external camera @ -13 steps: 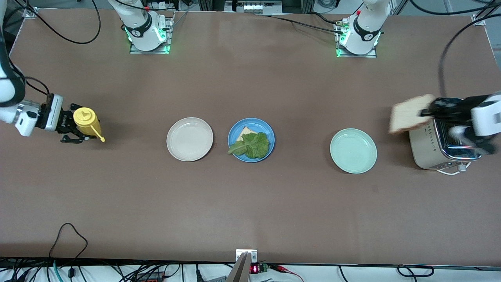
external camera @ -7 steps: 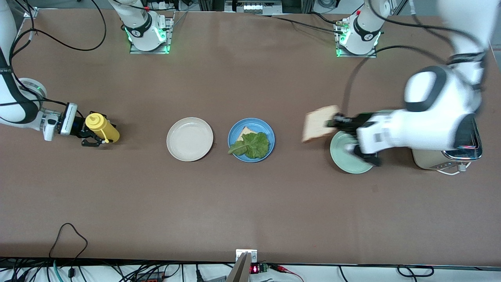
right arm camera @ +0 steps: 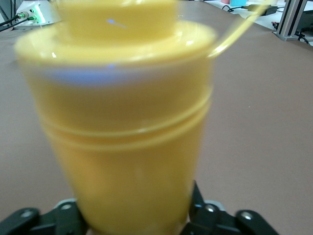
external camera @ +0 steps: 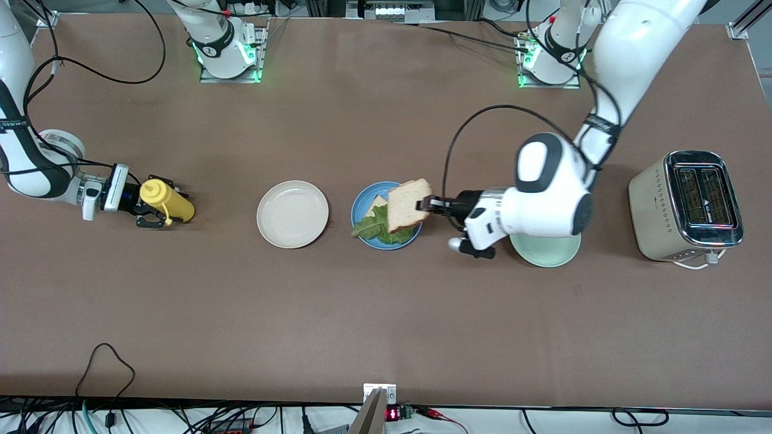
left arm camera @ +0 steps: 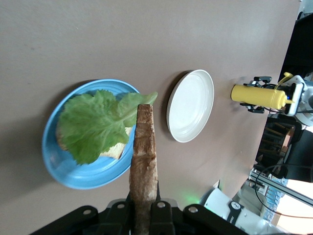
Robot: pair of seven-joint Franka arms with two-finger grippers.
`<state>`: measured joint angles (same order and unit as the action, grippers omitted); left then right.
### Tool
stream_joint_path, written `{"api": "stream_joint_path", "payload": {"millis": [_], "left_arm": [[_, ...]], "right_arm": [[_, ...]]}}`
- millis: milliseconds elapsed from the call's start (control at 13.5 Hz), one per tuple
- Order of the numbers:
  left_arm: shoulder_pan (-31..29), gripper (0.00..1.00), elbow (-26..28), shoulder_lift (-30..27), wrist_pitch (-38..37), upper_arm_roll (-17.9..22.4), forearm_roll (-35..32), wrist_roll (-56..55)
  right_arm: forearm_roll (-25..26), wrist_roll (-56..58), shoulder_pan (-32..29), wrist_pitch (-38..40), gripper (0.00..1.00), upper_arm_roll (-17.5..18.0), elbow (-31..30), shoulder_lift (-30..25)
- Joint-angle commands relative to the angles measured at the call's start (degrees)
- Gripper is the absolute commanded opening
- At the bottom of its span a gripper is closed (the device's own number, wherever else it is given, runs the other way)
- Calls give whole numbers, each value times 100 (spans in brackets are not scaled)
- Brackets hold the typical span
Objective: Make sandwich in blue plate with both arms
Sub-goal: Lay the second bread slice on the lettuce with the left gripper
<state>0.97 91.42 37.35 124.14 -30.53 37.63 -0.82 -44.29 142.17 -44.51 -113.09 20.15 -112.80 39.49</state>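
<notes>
My left gripper will let go of the second bread slice on top of the lettuce leaf in the blue plate point(external camera: 387, 212) point(left arm camera: 94, 135).
The blue plate point(external camera: 362, 208) sits mid-table with a bread slice point(external camera: 377, 203) on it and a ruffled lettuce leaf point(external camera: 379, 228) over that slice. My left gripper point(external camera: 429, 205) is shut on a second bread slice point(external camera: 409, 205), held tilted with its broad face up above the plate's rim toward the left arm's end. The left wrist view looks down the slice point(left arm camera: 144, 161) from the left gripper point(left arm camera: 144, 215) to the lettuce point(left arm camera: 98, 122) and the plate point(left arm camera: 73, 176). My right gripper point(external camera: 151, 207) is around a yellow squeeze bottle point(external camera: 172, 204) near the right arm's end; that bottle point(right arm camera: 127, 122) fills the right wrist view above the right gripper point(right arm camera: 134, 215).
A cream-white plate point(external camera: 292, 214) lies beside the blue plate toward the right arm's end. A mint-green plate point(external camera: 552, 253) lies toward the left arm's end, partly under my left arm. A steel toaster point(external camera: 684, 205) stands past it, near the table's end.
My left arm swept the bread slice from over the toaster, across the mint plate, to above the blue plate. My right gripper carried the yellow bottle a little toward the cream plate.
</notes>
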Motion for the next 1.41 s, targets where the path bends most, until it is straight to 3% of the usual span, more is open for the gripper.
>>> {"api": "stream_joint_path", "payload": {"millis": [0, 223, 519, 668, 742, 816, 890, 965, 1335], "left_arm": [[482, 0, 95, 263, 820, 21, 184, 47], [554, 0, 78, 518, 1129, 21, 166, 64], [545, 2, 69, 747, 1157, 38, 166, 187], [475, 10, 78, 861, 1157, 38, 184, 337], [475, 23, 69, 897, 1157, 64, 184, 337], [457, 51, 69, 949, 1157, 82, 184, 337], [448, 88, 69, 984, 1157, 100, 201, 337], [431, 100, 69, 976, 1157, 109, 201, 346], [264, 100, 261, 187, 1086, 179, 114, 267]], "right_arm": [[-115, 74, -93, 129, 100, 68, 83, 6], [-97, 65, -172, 147, 100, -1, 162, -38], [-1, 21, -242, 506, 100, -379, 495, -91], [113, -31, -251, 682, 100, -459, 811, -143], [166, -66, -251, 735, 100, -468, 926, -205], [192, -276, -242, 788, 100, -477, 1031, -318], [306, -643, -251, 789, 100, -477, 1076, -459], [472, -1117, -251, 789, 100, -477, 1120, -652], [1342, -3639, 248, 893, 100, -485, 1260, -2075]]}}
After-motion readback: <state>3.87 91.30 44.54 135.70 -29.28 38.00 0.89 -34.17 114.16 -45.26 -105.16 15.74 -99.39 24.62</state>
